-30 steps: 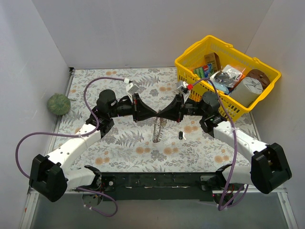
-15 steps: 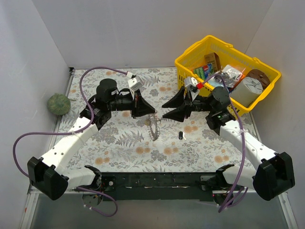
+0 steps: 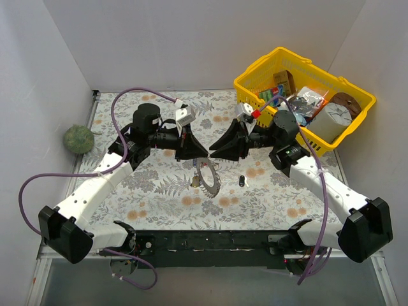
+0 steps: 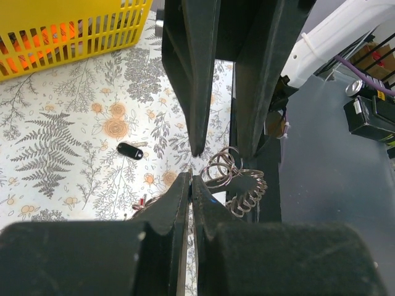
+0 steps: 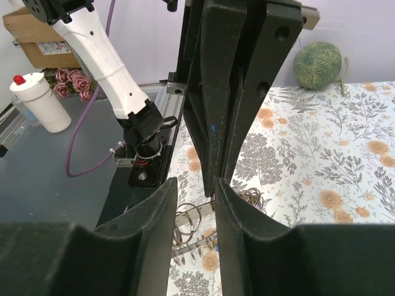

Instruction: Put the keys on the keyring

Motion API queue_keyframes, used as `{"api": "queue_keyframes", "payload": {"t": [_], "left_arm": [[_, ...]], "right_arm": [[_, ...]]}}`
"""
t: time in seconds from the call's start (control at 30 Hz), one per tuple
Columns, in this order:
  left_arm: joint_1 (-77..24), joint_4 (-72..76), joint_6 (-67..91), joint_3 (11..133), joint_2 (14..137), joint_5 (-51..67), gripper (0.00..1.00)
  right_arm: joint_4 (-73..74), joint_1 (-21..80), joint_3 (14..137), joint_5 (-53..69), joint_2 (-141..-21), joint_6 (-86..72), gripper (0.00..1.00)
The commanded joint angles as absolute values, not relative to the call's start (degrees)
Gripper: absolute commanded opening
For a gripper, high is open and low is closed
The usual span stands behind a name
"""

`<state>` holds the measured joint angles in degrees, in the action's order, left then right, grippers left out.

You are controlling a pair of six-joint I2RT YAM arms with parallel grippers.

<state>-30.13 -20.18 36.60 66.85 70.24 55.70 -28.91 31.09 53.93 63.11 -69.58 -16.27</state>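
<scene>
The keyring hangs edge-on to my left gripper, so my right gripper should take the keyring's top edge [image 3: 209, 157] and turn it before my left gripper regrasps.
The keyring [image 3: 207, 180] is a thin beaded silvery ring with small loops on it. It hangs just under my left gripper [image 3: 204, 155], whose jaws are pressed together at the ring's top edge. In the left wrist view the shut fingers [image 4: 191, 177] sit beside the ring's loops [image 4: 237, 185]. My right gripper [image 3: 213, 153] faces it tip to tip, open and empty; the ring [image 5: 203, 222] shows through its gap [image 5: 196, 183]. A dark key [image 3: 242, 180] lies on the cloth to the right, also in the left wrist view [image 4: 131, 150]. A red-headed key [image 4: 143, 200] hangs on the ring.
A yellow basket [image 3: 255, 95] full of items stands at the back right. A green ball [image 3: 78, 138] sits by the left wall. The black rail [image 3: 210, 241] runs along the near edge. The floral cloth [image 3: 159, 191] covers the table.
The grippers met tip to tip, drew apart, and now stand close again. The ring, edge-on and hanging before, has swung lower and shows its face.
</scene>
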Motion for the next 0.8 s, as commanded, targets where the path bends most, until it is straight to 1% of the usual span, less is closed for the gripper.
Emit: {"api": "queue_keyframes", "payload": {"t": [0.0,0.37,0.4,0.6,0.77], "left_arm": [[-30.23,-19.60,35.68,70.23,69.17,57.74,0.00],[-30.23,-19.51,35.60,70.40,68.73,57.83,0.00],[-30.15,-19.42,35.60,70.40,68.73,57.83,0.00],[-30.15,-18.99,35.95,70.66,68.82,58.36,0.00],[-30.15,-18.72,36.12,70.75,68.82,58.27,0.00]], "right_arm": [[-24.79,32.34,56.78,60.56,-70.84,-12.92,0.37],[-21.62,32.43,56.51,56.78,-71.54,-10.37,0.36],[-21.62,32.43,56.43,56.78,-71.72,-10.46,0.33],[-22.15,32.61,56.60,57.22,-72.51,-11.07,0.28],[-22.58,32.78,56.87,57.04,-73.21,-11.86,0.21]]}}
